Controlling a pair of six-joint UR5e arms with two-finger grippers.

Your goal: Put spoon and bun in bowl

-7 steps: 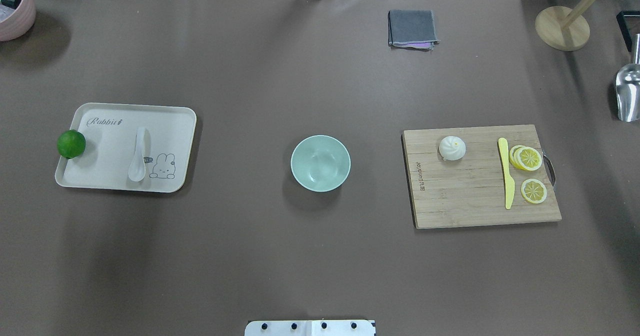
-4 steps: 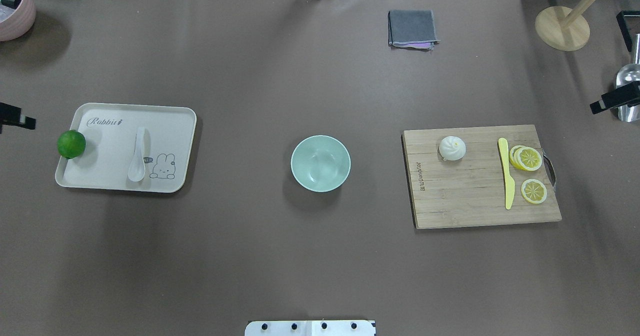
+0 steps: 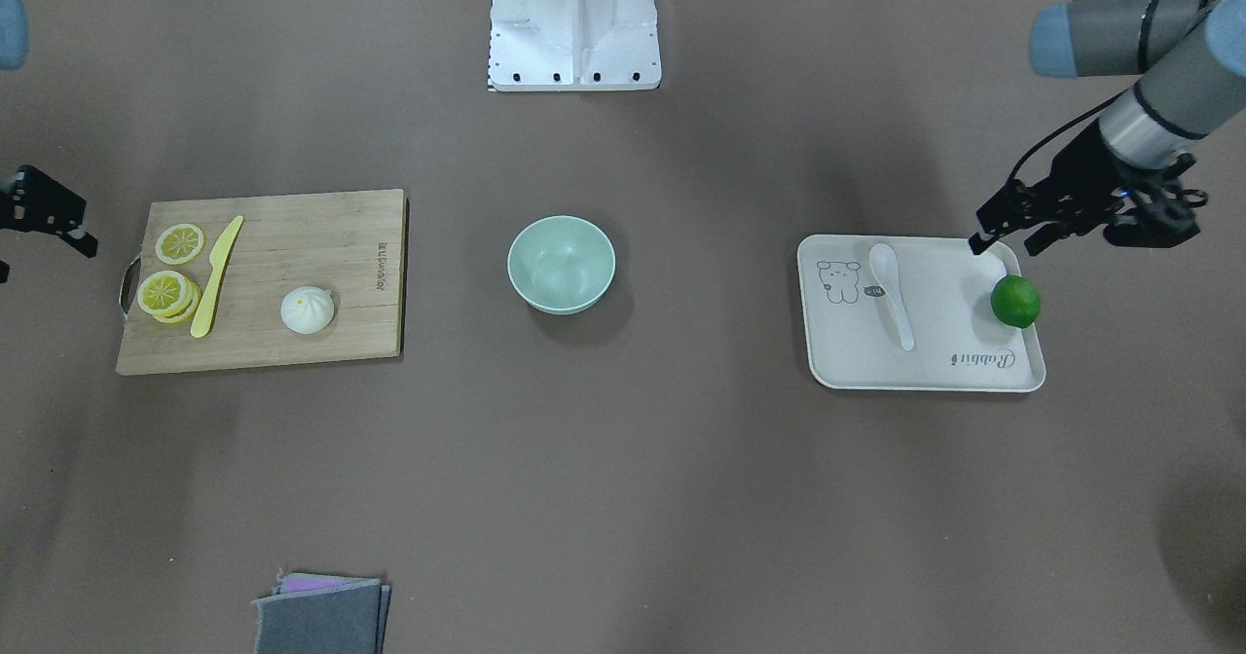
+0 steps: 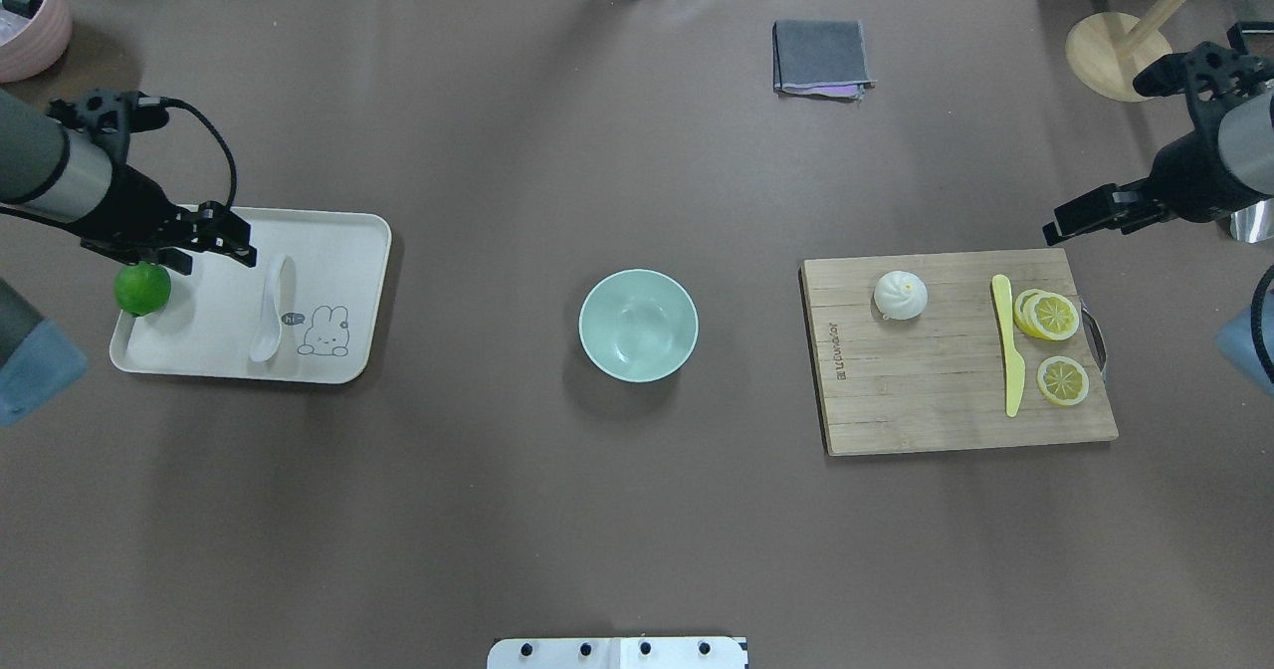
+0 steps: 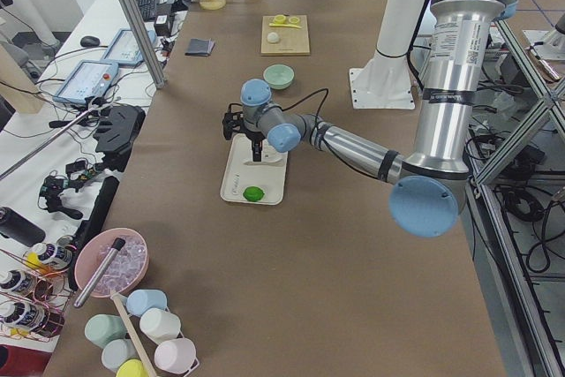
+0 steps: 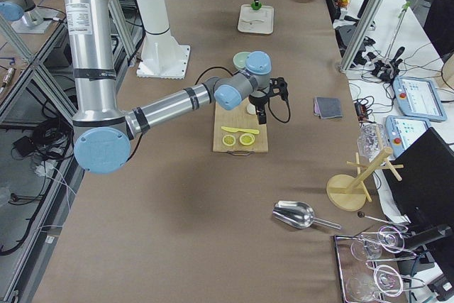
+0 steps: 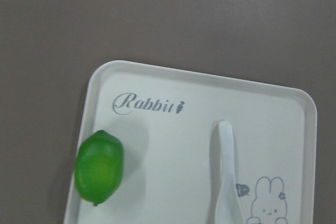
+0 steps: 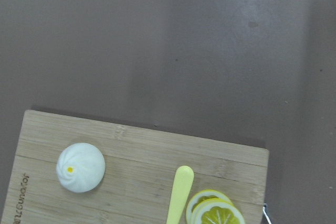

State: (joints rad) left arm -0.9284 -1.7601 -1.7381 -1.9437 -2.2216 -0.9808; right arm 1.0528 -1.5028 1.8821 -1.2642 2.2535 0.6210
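The white bun on the wooden cutting board is next for my right gripper, which should go to it and close on the bun's swirled top (image 3: 309, 305) (image 8: 70, 169).
The white spoon (image 4: 271, 326) lies on the cream tray (image 4: 338, 251) at the left, also in the left wrist view (image 7: 227, 182). The white bun (image 4: 901, 295) sits on the wooden cutting board (image 4: 926, 390) at the right, also in the right wrist view (image 8: 80, 167). The mint-green bowl (image 4: 638, 326) stands empty in the middle. My left gripper (image 4: 214, 256) is open and empty above the tray's far left part, between a green lime (image 4: 141, 288) and the spoon. My right gripper (image 4: 1070, 223) is open and empty, high beyond the board's far right corner.
A yellow knife (image 4: 1010, 350) and lemon slices (image 4: 1055, 316) lie on the board right of the bun. A folded grey cloth (image 4: 820, 56), a wooden stand (image 4: 1120, 57) and a pink bowl (image 4: 30, 22) sit along the far edge. A metal scoop (image 4: 1252, 223) lies at the right edge.
Both arms have come into the overhead view from the sides: the left one now over the tray, the right one near the board's far right corner. The objects have not moved.
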